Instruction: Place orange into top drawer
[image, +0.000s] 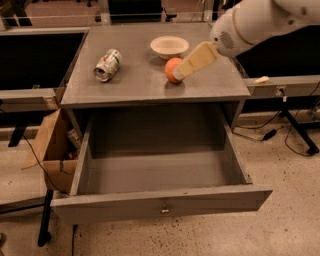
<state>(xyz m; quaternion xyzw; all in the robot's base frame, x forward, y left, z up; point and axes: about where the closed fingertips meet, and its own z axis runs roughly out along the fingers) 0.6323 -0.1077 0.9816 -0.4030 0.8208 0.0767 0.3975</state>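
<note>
I should grip the upper part of the orange (173, 64), just in front of the cream bowl on the grey cabinet top.
The orange (171, 70) sits on the grey cabinet top, just in front of the cream bowl (169, 46). My gripper (194, 61) reaches in from the upper right on its white arm; its cream fingers overlap the orange's right side. The top drawer (160, 202) is pulled wide open below the cabinet top, its inside bare, with a small metal knob (163, 210) at the middle of its front panel.
A silver can (107, 64) lies on the left of the cabinet top (135, 82). An open cardboard box (50, 150) stands left of the drawer. Dark desks flank the cabinet; cables and a stand leg lie on the floor at right.
</note>
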